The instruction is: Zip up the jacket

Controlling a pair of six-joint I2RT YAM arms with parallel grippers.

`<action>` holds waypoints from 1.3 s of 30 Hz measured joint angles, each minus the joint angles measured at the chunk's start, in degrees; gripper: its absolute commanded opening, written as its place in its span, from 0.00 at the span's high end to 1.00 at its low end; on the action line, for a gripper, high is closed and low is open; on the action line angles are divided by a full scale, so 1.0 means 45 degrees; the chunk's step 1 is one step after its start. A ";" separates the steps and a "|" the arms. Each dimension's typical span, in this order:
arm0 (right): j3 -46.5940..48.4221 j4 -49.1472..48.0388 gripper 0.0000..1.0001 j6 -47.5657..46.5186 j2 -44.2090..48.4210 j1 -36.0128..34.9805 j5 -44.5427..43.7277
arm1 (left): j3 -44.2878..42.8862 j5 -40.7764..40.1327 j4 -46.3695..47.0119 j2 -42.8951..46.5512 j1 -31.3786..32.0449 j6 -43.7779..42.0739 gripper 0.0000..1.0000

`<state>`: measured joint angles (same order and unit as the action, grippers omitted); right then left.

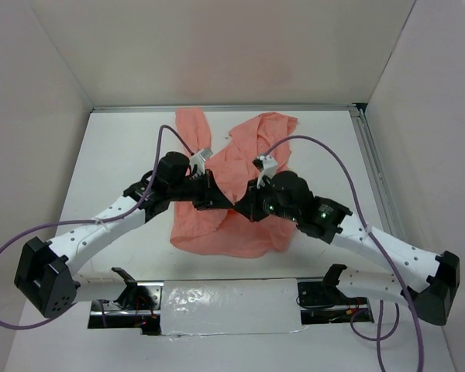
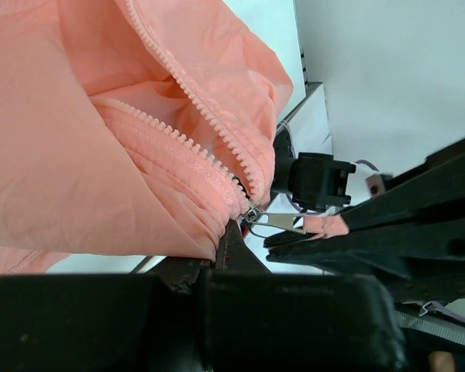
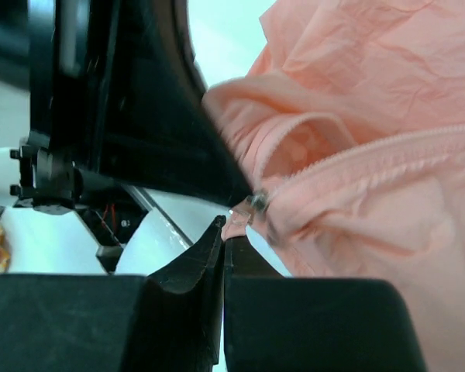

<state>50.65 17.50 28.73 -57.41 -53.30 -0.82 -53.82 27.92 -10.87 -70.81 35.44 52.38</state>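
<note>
Next, my left gripper opens and takes the zipper's bottom end (image 2: 249,211) before my right gripper pulls the slider up, as it is pinching bunched fabric next to the zipper slider.
The salmon-pink jacket (image 1: 240,167) lies crumpled on the middle of the table. Both grippers meet over its lower part. My left gripper (image 1: 221,203) is shut on the jacket's fabric edge just beside the bottom of the zipper; in the left wrist view the left gripper (image 2: 221,246) pinches gathered fabric under the zipper teeth (image 2: 194,105). The zipper slider (image 2: 253,212) sits at the low end, the teeth above it open. My right gripper (image 1: 242,203) is shut on the pink zipper pull (image 3: 239,226), just below the slider (image 3: 257,201).
White walls close the table on three sides. A metal rail (image 1: 372,167) runs along the right edge. A taped shiny strip (image 1: 229,306) lies at the near edge between the arm bases. Purple cables (image 1: 325,151) arc over both arms.
</note>
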 measured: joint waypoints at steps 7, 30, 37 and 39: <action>0.1710 0.0597 1.00 0.0219 -0.2331 0.2579 0.3687 | -0.0087 0.0000 0.0015 -0.0165 0.0015 -0.0641 1.00; 0.1394 -0.0126 1.00 0.3837 -0.2458 0.2788 0.1923 | 0.0107 -0.0724 0.0811 -0.0024 0.1112 -0.2142 1.00; 0.1394 -0.0165 1.00 0.4031 -0.2351 0.2851 0.2234 | -0.1263 -0.2176 -0.1049 -0.0214 0.1462 -0.2696 0.68; 0.1394 -0.0160 1.00 0.4085 -0.2341 0.3031 0.2424 | -0.1583 -0.2501 -0.1360 -0.0296 0.1511 -0.3011 0.51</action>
<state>56.93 16.78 47.11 -67.94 -39.66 10.09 -60.95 16.67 -16.99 -72.14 42.24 38.83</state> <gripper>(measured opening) 0.009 0.393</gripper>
